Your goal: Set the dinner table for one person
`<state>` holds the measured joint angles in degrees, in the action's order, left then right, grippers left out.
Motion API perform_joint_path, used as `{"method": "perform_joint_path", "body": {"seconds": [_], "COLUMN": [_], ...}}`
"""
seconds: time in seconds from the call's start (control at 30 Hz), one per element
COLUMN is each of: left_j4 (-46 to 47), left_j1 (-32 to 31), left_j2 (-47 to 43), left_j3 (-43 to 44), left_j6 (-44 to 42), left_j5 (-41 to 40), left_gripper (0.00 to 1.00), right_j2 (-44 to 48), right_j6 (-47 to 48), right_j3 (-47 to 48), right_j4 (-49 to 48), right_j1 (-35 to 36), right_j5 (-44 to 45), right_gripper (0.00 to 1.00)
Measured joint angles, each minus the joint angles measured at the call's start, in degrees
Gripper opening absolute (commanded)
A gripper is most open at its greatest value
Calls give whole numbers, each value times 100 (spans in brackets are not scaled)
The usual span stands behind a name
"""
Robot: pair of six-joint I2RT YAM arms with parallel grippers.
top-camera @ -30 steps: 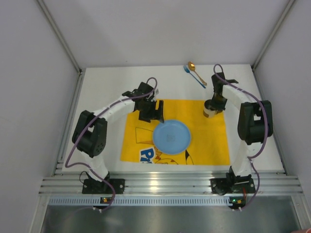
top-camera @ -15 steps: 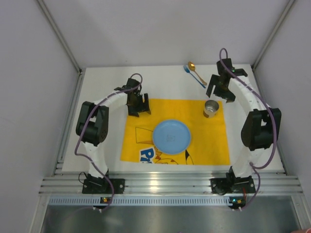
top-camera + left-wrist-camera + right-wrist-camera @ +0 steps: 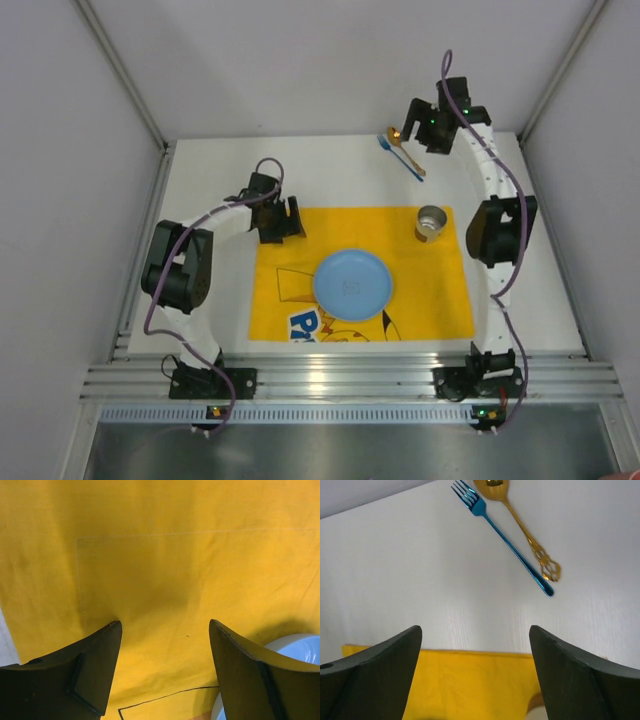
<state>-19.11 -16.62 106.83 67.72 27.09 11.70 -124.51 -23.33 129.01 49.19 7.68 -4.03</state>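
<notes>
I will next move my right gripper to the end of the blue fork's handle (image 3: 418, 177) (image 3: 543, 584), opposite its prongs, and close it there.
The white dinner table (image 3: 205, 180) carries a yellow placemat (image 3: 440, 290). A blue plate (image 3: 352, 284) sits in the mat's middle, and a metal cup (image 3: 431, 222) stands at its far right corner. A blue fork (image 3: 399, 157) and a gold spoon (image 3: 406, 151) lie side by side at the back of the table. My left gripper (image 3: 285, 225) is open and empty over the mat's far left corner. In the left wrist view (image 3: 165, 622) the plate's rim (image 3: 300, 647) shows at lower right. My right gripper (image 3: 420, 122) is open and empty, raised near the cutlery. The right wrist view (image 3: 475, 627) shows the fork (image 3: 502, 535) and spoon (image 3: 520, 525).
Silver aluminium rails (image 3: 140, 250) edge the table at the left and front. White walls (image 3: 330, 70) close in the back and both sides. The right arm's elbow (image 3: 495, 230) hangs over the table's right side, beside the cup.
My right gripper has left the cup standing on the mat and swung up and back toward the fork and spoon. My left gripper has drawn away from the plate to the mat's far left corner.
</notes>
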Motion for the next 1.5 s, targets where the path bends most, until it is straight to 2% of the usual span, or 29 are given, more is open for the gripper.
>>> {"method": "perform_joint_path", "body": {"seconds": [0.1, 0.3, 0.53, 0.8, 1.03, 1.13, 1.37, 1.5], "left_j4": [-63, -761, -1467, -1786, -1849, -1869, -1888, -1867], "left_j1": [4, 13, 20, 48, 59, 63, 72, 79], "left_j2": [-24, -17, -17, -46, -92, -197, -407, -461], "left_j3": [4, 223, 332, 334, 278, 155, -136, -201], "left_j6": [-24, -63, -118, -129, -48, 11, 138, 221], "left_j5": [-24, -142, -350, -540, -577, -623, -682, -686], "left_gripper": [78, 78, 78, 78, 78, 78, 77, 77], "right_j2": [-1099, -2065, -2378, -2402, -2879, -2911, -2970, -2977], "right_j6": [-33, -306, -520, -485, -446, -343, -201, -109], "right_j3": [664, 691, 918, 1025, 1513, 1587, 1661, 1733], "right_j4": [-352, -844, -1303, -1405, -1408, -1355, -1126, -831], "right_j1": [-11, -33, -44, -48, -48, -48, -37, 2], "right_j5": [-525, -951, -852, -610, -446, -350, -33, 109], "right_gripper": [89, 87, 85, 85, 82, 79, 59, 51]}}
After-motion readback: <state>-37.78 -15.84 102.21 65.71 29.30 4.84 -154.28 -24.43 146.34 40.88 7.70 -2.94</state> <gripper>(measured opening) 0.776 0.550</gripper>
